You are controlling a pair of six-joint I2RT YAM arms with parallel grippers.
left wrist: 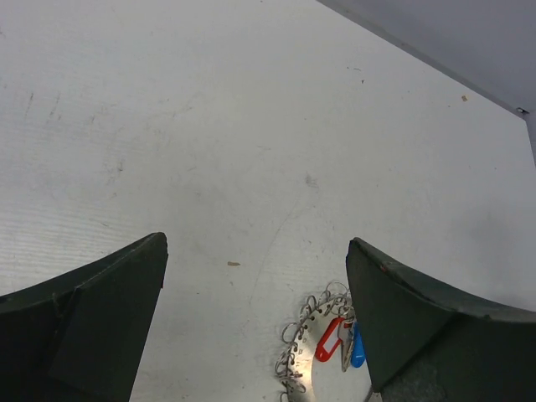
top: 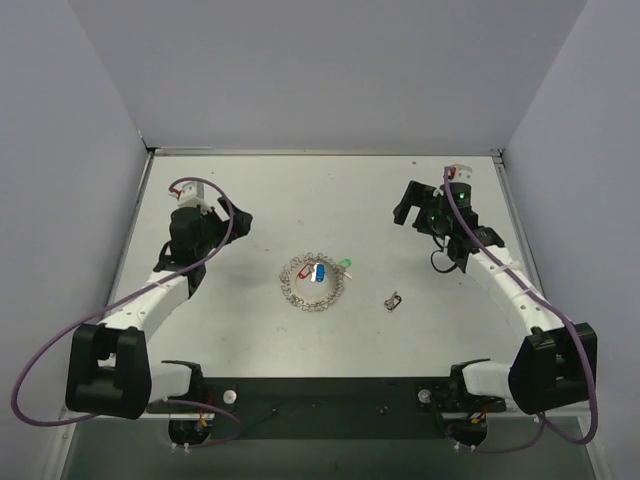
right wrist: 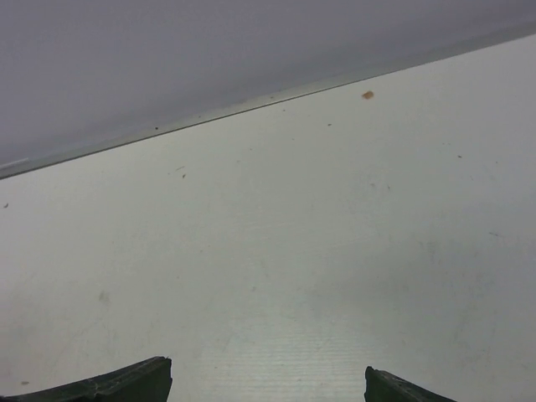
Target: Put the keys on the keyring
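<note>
The keyring will be held by my right gripper, which will close on the keyring's edge [top: 338, 290] facing the dark grey metal piece, just below the silver key with the green tag.
The keyring [top: 313, 283], a silvery chain-like loop, lies flat at the table's middle. A red-headed key [top: 309, 271] and a blue-headed key [top: 321, 272] lie inside it; a green-headed key [top: 347, 265] lies at its upper right rim. A dark grey metal piece [top: 394, 300] lies alone to the right. My left gripper [top: 238, 222] is open and empty, up and left of the loop. In the left wrist view the loop [left wrist: 311, 343], the red key [left wrist: 327, 338] and the blue key [left wrist: 358, 349] show beside the right finger [left wrist: 419, 327]. My right gripper [top: 406, 207] is open and empty at the far right, over bare table.
The white table [top: 300, 200] is bounded by grey walls at the back and both sides. Purple cables loop along both arms. The arm bases and a black rail sit at the near edge.
</note>
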